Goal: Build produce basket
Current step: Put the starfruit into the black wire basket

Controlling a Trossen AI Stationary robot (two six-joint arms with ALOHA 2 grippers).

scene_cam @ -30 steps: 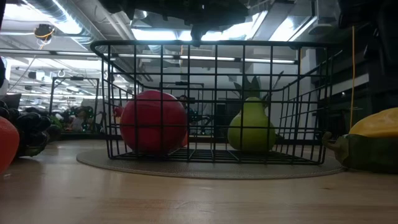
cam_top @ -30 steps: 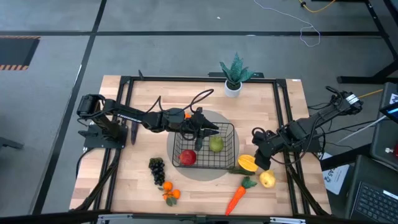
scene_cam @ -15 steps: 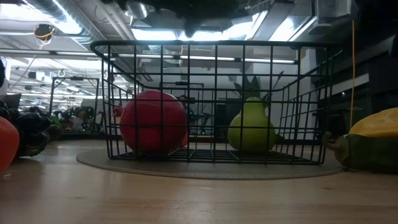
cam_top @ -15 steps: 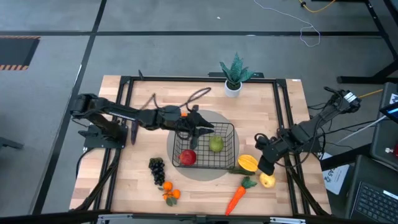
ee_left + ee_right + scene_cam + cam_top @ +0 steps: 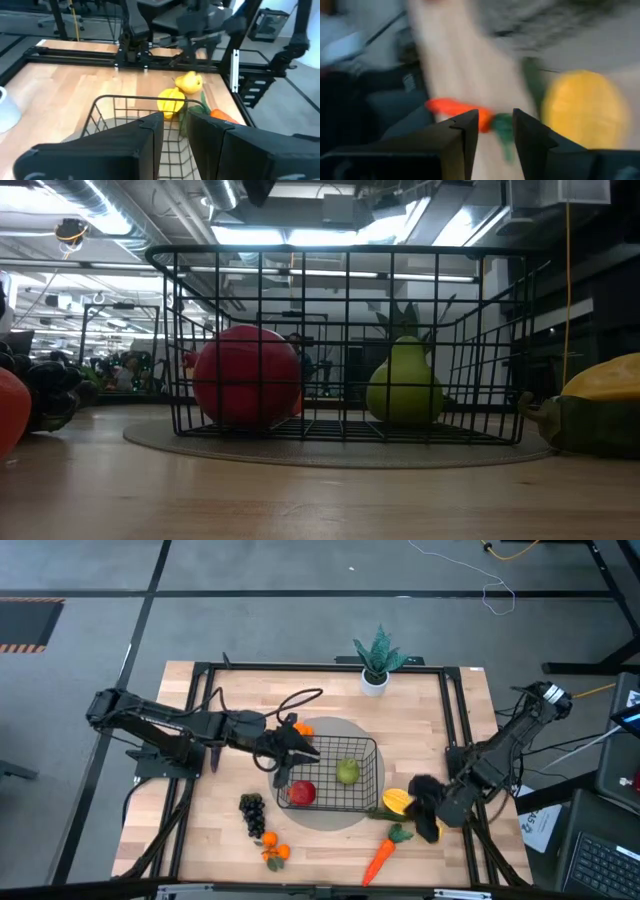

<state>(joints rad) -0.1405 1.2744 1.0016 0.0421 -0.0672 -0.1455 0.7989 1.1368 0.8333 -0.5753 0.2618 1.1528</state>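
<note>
The yellow star fruit's middle fold [image 5: 400, 803] [image 5: 590, 119] is between the basket and the yellow pear. I need to move my right gripper there next and close it on that fold.
The black wire basket [image 5: 330, 776] stands on a round grey mat and holds the red apple [image 5: 302, 792] and the green pear [image 5: 347, 772]; both also show in the low view, the apple [image 5: 247, 375] and the pear [image 5: 403, 385]. My left gripper [image 5: 293, 754] is open and empty above the basket's left rim. My right gripper [image 5: 427, 810] is open and empty above the yellow pear [image 5: 189, 82], which lies on the table beside the star fruit. The carrot [image 5: 381, 856], grapes [image 5: 252, 812] and oranges [image 5: 273, 853] lie near the front edge.
A potted plant [image 5: 377, 660] stands at the table's far edge. Two more oranges [image 5: 300, 727] lie on the mat behind the basket. Black rails [image 5: 455, 730] run along the table's sides. Bare wood lies between the basket and the plant.
My left gripper has drawn back from above the basket's middle toward the table's left, ending over the basket's left rim. My right gripper has gone toward the near edge, past the star fruit, and now hangs over the yellow pear. The produce has stayed in place.
</note>
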